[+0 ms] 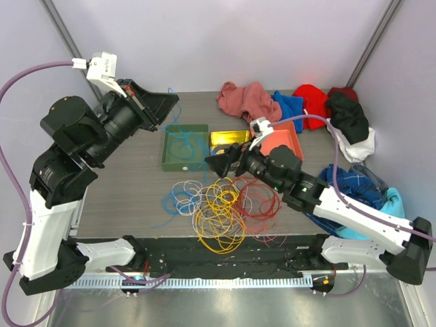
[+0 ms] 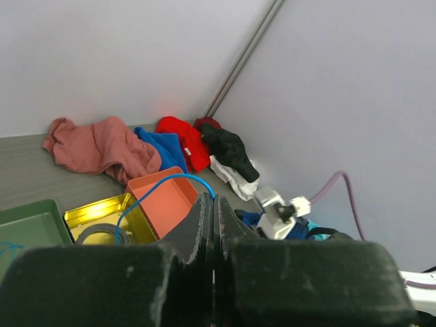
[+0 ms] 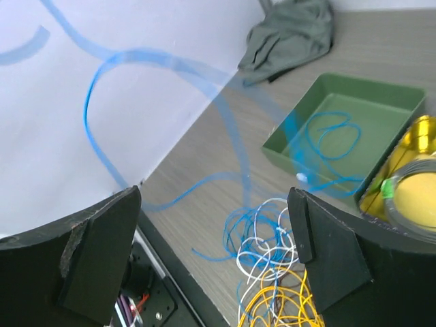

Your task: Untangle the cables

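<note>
My right gripper closes next on the blue cable's hanging stretch (image 1: pixel 204 164) near the front side of the green tray, between my left gripper and the tangle.
The cables (image 1: pixel 218 204) lie in a loose tangle of blue, white, yellow, red and pink loops near the table's front edge. My left gripper (image 1: pixel 169 109) is raised at the back left, shut on one blue cable (image 2: pixel 157 184) that leaves its tips (image 2: pixel 212 204) in an arc. That strand hangs down across the green tray (image 1: pixel 184 146) to the pile. My right gripper (image 1: pixel 214 165) hovers high above the tangle's far side, jaws wide open (image 3: pixel 212 204). The blue strand (image 3: pixel 231 129) sways blurred in front of it, above blue, white and yellow loops (image 3: pixel 272 252).
Behind the tangle stand the green tray (image 3: pixel 354 92), a yellow tin (image 1: pixel 228 138) holding a dark coil, and an orange tray (image 1: pixel 283 139). Clothes are heaped at the back right (image 1: pixel 248 99) and along the right edge (image 1: pixel 354 184). A grey cloth (image 3: pixel 293 34) lies at the back left.
</note>
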### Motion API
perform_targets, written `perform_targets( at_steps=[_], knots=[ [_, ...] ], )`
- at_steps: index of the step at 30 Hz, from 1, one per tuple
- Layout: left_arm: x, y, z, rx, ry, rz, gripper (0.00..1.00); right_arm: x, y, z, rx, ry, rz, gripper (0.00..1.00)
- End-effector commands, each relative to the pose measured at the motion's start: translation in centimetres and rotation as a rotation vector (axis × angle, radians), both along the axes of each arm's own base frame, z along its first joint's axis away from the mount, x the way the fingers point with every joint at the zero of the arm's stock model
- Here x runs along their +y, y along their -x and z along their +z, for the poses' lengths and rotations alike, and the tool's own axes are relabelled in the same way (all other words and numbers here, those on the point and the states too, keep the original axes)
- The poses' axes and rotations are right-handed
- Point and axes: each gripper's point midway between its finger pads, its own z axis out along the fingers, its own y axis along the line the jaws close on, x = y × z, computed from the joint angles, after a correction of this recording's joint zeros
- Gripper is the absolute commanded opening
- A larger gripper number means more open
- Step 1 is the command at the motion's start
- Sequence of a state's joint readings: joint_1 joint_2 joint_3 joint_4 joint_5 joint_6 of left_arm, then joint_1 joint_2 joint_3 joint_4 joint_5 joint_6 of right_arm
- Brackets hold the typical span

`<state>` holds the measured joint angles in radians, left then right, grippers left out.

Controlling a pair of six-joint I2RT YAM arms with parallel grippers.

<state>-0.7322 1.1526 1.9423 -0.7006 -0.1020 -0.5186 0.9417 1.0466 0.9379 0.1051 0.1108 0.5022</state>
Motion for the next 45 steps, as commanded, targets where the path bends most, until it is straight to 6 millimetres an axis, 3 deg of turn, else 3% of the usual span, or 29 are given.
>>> perform_targets(
  at_steps=[1,9,22,34,45],
  knots=[
    [0.0,0.8,1.0,-0.028,0.032,-0.030,0.00,3.2,2.1,1.4,-0.045,-0.069,0.125,1.00],
    [-0.4,0.3,-0.6,0.003,0.010,-0.030,0.00,4.8,4.4,2.4,-0.089,-0.094,0.166,1.00],
    [-1.1,0.4,-1.1,0.022,0.021,-0.057,0.00,8.5,3.5,2.8,-0.087,-0.116,0.190,1.00],
    [-1.0,0.7,-1.4,0.024,0.022,-0.063,0.00,7.7,2.5,1.7,-0.067,-0.085,0.107,0.94],
    [-1.5,0.3,-1.9,0.036,0.024,-0.070,0.00,4.9,3.8,3.5,-0.092,-0.112,0.067,0.92]
  ],
)
